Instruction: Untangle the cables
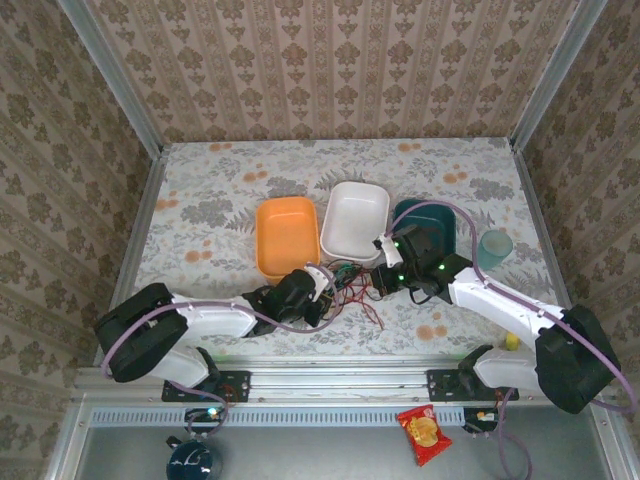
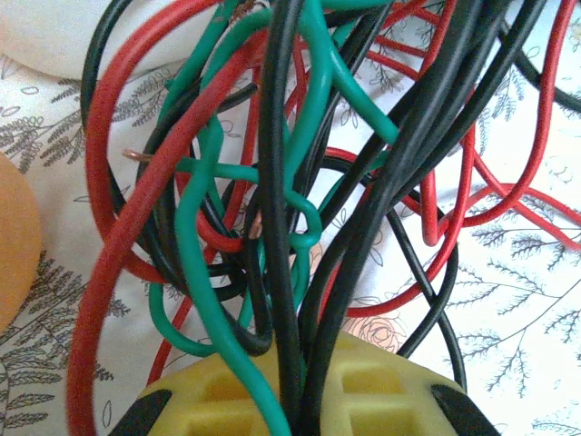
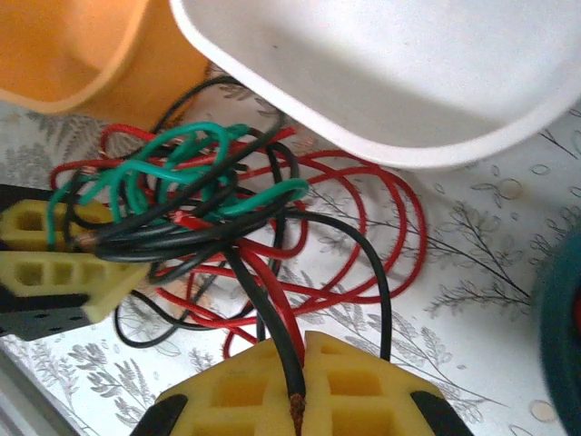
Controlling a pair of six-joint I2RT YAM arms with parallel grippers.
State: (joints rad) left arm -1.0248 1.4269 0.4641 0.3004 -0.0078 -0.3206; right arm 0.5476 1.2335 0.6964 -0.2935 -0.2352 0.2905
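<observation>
The black cable's end is in my right fingers beside the red cable; they should open, then take only the red cable (image 3: 286, 313).
The cables (image 1: 350, 290) are a knot of thin red, green and black wires lying just in front of the trays. My left gripper (image 1: 322, 290) reaches in from the left. In the left wrist view its yellow fingers (image 2: 218, 400) are shut on a bunch of black and green cables (image 2: 272, 182) that rise between them. My right gripper (image 1: 382, 278) comes in from the right. It is shut (image 3: 298, 400) on a black and a red cable, and the black one's bare copper end shows between the pads. The rest of the tangle (image 3: 182, 209) stretches toward the left gripper's fingers (image 3: 54, 272).
Behind the tangle stand an orange tray (image 1: 287, 235), a white tray (image 1: 354, 218) and a dark teal one (image 1: 425, 225). A teal cup (image 1: 494, 247) is at the right. The white tray's rim (image 3: 408, 73) lies close over the red loops. Patterned walls enclose the table.
</observation>
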